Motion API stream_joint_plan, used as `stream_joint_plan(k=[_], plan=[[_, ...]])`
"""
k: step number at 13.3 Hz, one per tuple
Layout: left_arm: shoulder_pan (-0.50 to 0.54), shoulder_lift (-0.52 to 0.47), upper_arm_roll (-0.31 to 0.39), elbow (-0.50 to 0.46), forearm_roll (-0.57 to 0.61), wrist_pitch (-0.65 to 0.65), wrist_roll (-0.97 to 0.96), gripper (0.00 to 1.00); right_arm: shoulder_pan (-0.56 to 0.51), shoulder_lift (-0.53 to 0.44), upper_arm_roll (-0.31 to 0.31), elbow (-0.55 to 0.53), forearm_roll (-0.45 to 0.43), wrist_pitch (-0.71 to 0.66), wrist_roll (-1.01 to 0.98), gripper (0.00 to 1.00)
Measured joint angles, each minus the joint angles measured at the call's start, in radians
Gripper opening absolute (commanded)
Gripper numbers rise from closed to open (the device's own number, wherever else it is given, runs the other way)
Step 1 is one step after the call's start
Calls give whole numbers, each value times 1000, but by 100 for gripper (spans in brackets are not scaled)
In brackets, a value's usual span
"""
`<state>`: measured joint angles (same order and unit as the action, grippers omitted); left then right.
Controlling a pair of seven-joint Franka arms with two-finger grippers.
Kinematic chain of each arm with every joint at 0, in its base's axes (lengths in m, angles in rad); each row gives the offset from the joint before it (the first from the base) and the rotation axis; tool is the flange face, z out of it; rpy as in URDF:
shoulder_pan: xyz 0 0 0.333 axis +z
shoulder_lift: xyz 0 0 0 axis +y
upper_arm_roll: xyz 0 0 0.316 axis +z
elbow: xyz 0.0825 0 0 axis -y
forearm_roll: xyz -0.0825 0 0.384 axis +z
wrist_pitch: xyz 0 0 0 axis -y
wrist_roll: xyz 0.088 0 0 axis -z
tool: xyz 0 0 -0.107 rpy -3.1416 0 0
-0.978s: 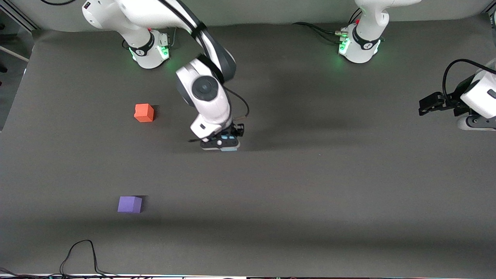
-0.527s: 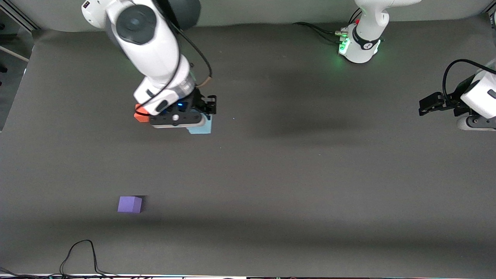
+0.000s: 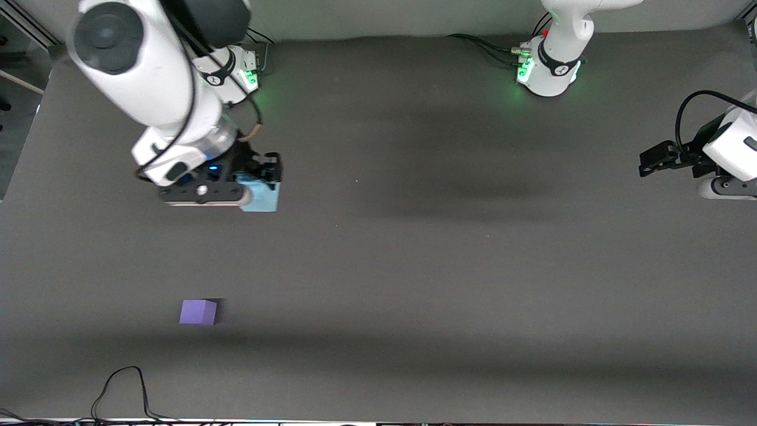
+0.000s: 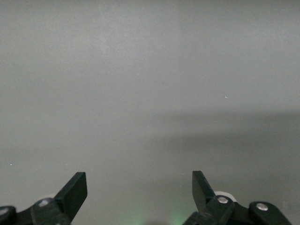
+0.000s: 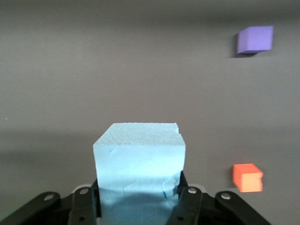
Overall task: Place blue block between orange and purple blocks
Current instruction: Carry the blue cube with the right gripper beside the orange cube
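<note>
I need to let go of the blue block with my right gripper on the bare mat midway [image 3: 214, 249] [image 5: 251, 102] between the orange and purple blocks.
My right gripper [image 3: 259, 188] is shut on the blue block [image 3: 262, 201] and holds it in the air over the mat toward the right arm's end. In the right wrist view the blue block [image 5: 139, 159] fills the space between the fingers of the right gripper [image 5: 139, 190]. The purple block [image 3: 198, 312] lies on the mat near the front camera and shows in the right wrist view [image 5: 254, 39]. The orange block [image 5: 247, 177] shows on the mat in the right wrist view; in the front view the right arm hides it. My left gripper [image 3: 655, 160] waits open and empty at the left arm's end [image 4: 138, 183].
A black cable [image 3: 121, 384] loops on the mat at the edge nearest the front camera. The arm bases [image 3: 550, 68] stand along the edge farthest from that camera. The dark mat [image 3: 443, 266] is bare around the blocks.
My right gripper has lifted the blue block off the mat's middle and carried it toward the right arm's end, and the arm now covers the orange block. The left arm has not moved.
</note>
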<state>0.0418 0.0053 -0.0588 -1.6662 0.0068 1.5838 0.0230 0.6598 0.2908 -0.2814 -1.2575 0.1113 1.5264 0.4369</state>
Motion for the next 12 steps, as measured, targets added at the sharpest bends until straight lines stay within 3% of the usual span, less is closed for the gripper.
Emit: stream_joint_plan(k=[2,3,6,8,12], plan=[[0,0,0,0,0,0,0,100,-82,-12,-4,-1,0,-21,-98,4],[0,0,0,0,0,0,0,100,-155,-16,21,-1,0,-38,-149,4],[0,0,0,0,0,0,-2,100,-468,-35,209,-15,0,-76,-272,4],[0,1,0,0,0,0,-7,100,-626,-65,302,-55,-1,-83,-335,4],[0,1,-1,0,0,0,-13,100,-695,-153,311,-210,-1,-55,-414,4]])
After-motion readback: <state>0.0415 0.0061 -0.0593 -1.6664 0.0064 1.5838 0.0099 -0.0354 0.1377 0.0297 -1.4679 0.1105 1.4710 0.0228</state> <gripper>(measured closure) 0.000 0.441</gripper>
